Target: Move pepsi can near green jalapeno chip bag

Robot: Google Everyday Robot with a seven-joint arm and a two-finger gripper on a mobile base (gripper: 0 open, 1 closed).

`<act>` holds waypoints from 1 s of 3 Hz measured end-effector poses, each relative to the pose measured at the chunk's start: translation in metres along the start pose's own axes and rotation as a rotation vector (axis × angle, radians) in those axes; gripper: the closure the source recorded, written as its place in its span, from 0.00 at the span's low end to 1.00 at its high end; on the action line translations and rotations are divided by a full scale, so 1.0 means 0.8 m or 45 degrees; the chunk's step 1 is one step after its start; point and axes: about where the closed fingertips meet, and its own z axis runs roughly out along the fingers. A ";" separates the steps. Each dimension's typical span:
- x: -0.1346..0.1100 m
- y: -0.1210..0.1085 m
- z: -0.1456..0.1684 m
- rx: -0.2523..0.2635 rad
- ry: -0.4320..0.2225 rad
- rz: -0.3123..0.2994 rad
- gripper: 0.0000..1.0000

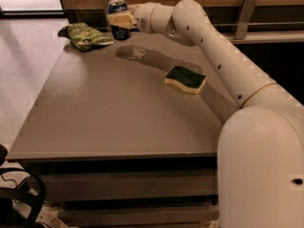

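I should set the pepsi can, now held upright above the table, down on the grey table (109,54) against the end of the green jalapeno chip bag that is nearest my gripper.
The pepsi can (117,7), dark blue with a silver top, is held upright in my gripper (118,21) above the far end of the grey table (109,113). The gripper's tan fingers (119,19) are shut across the can's middle. The green jalapeno chip bag (85,36), wrinkly light green with a dark end, lies flat on the table's far left corner. The can hangs just to the right of the bag and a little above the tabletop, with its shadow on the table below.
A dark-green and yellow sponge (186,79) lies right of the table's middle, under my arm (218,56). A wooden wall and a metal rail (249,13) run behind the table. Pale floor lies to the left. A black chair part (19,198) sits bottom left.
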 end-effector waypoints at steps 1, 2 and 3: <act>0.024 0.002 0.021 0.011 0.048 0.008 1.00; 0.039 0.003 0.033 0.026 0.048 0.031 1.00; 0.050 0.009 0.049 0.014 0.019 0.069 1.00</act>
